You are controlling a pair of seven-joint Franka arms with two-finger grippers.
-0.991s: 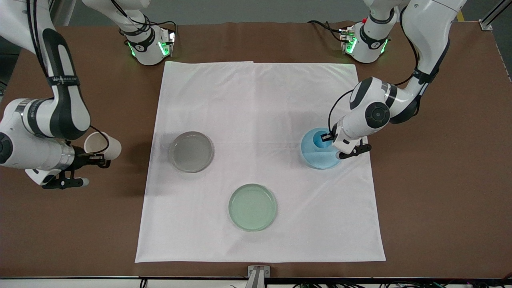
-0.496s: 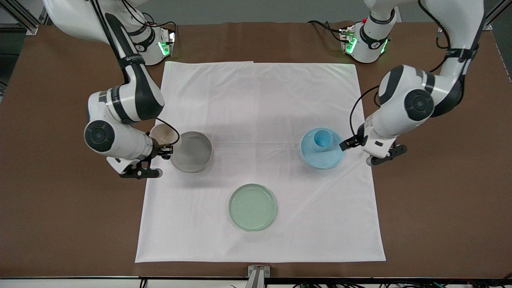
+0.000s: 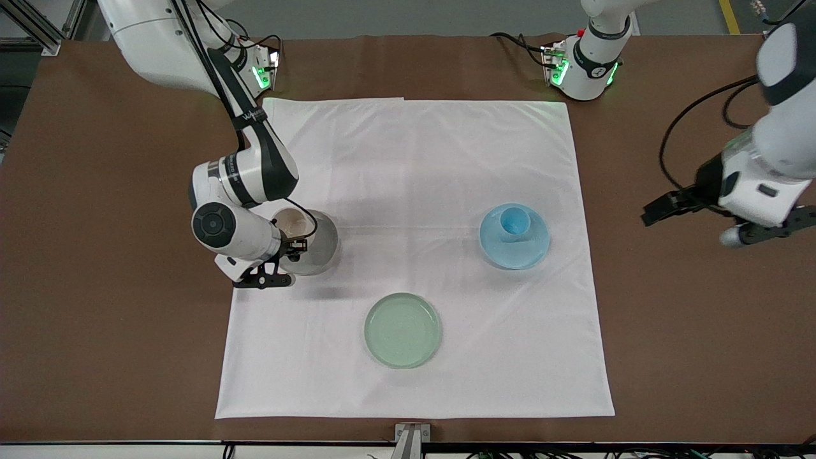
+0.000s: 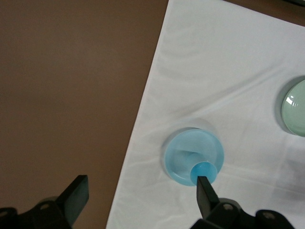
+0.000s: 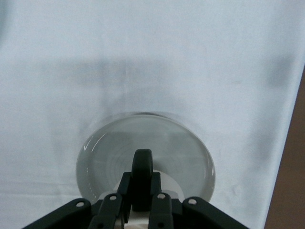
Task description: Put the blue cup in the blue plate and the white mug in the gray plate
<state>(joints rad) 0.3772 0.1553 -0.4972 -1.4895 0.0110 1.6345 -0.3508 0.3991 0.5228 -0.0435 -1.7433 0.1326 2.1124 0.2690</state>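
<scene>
My right gripper needs to let go of the white mug near the middle of the gray plate [image 3: 306, 234] [image 5: 145, 171].
The blue cup [image 3: 514, 222] stands in the blue plate [image 3: 519, 252] on the white cloth; both also show in the left wrist view, cup [image 4: 206, 171] in plate [image 4: 183, 152]. My left gripper [image 3: 692, 220] is open and empty over the bare brown table past the cloth's edge at the left arm's end; in its wrist view the gripper [image 4: 140, 191] frames the cloth edge. My right gripper [image 3: 285, 245] is shut on the dark handle [image 5: 142, 176] of the white mug [image 3: 294, 223], holding it over the gray plate [image 3: 322, 245], which also shows in the right wrist view [image 5: 114, 152].
A pale green plate [image 3: 402, 329] lies on the white cloth [image 3: 414, 159], nearer to the front camera than the other two plates. Brown table [image 3: 95, 319] surrounds the cloth.
My right gripper has carried the white mug from over the bare table to over the gray plate. My left gripper has drawn away from the blue plate toward the left arm's end, leaving the cup there.
</scene>
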